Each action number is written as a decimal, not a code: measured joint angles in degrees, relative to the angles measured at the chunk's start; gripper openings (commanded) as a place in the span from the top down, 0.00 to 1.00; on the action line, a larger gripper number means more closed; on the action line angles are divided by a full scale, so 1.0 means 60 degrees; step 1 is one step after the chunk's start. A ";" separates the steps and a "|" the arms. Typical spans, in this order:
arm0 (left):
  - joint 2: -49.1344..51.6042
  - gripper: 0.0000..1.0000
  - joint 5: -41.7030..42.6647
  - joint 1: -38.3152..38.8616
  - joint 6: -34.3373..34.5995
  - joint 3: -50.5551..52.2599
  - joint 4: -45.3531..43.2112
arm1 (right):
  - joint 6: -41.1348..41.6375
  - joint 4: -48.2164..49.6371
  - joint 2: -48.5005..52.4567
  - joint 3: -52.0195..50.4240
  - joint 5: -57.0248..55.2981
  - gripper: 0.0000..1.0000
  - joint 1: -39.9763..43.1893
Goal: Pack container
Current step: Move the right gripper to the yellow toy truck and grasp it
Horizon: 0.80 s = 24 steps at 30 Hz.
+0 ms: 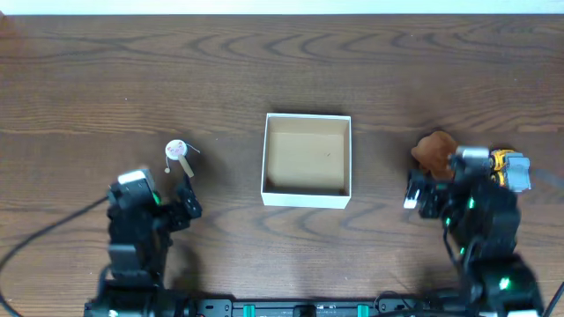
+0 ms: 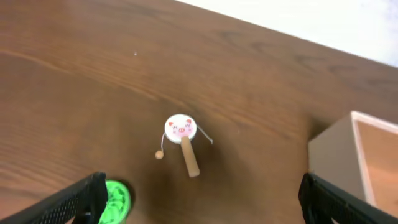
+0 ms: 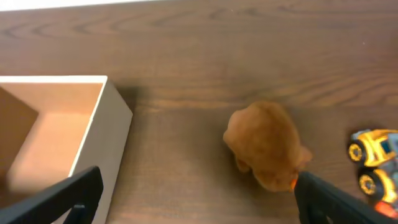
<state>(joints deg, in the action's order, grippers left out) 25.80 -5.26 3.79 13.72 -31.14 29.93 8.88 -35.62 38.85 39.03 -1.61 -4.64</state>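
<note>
The robot's right gripper needs to next move past the brown plush toy, reach the yellow toy truck's grey bed (image 1: pixel 517 173) and close there.
The container (image 1: pixel 307 193) is a square shallow box with white walls and a brown inside, empty, at the table's middle. It also shows in the left wrist view (image 2: pixel 333 152) and the right wrist view (image 3: pixel 106 130). A small pig-face rattle drum (image 1: pixel 177 151) on a wooden stick lies left of it, also in the left wrist view (image 2: pixel 181 130). A brown plush toy (image 1: pixel 434 151) and a yellow toy truck (image 1: pixel 509 167) lie right of it, both also in the right wrist view (image 3: pixel 266 143) (image 3: pixel 375 162). My left gripper (image 2: pixel 199 202) is open and empty, just short of the drum. My right gripper (image 3: pixel 196 202) is open and empty, just short of the plush.
The dark wood table (image 1: pixel 282 79) runs to a white edge at the back. A green round object lies by my left gripper's left finger.
</note>
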 measured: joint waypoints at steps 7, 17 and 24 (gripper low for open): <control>0.2379 0.02 0.0062 0.0000 0.0036 -0.2856 0.2575 | -0.0029 -0.3235 0.3887 0.3996 0.0080 0.01 0.1417; 0.3005 0.02 0.0062 0.0000 0.0036 -0.3158 0.3013 | -0.0532 -0.3869 0.6586 0.6076 0.0095 0.01 0.5056; 0.3005 0.02 0.0062 0.0000 0.0036 -0.3162 0.2969 | -0.2167 -0.3581 0.7796 0.6193 0.0517 0.01 0.6659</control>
<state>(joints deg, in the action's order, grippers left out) 43.83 -4.89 3.79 13.93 -50.11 47.75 -4.12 -57.10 85.62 76.18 1.50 35.31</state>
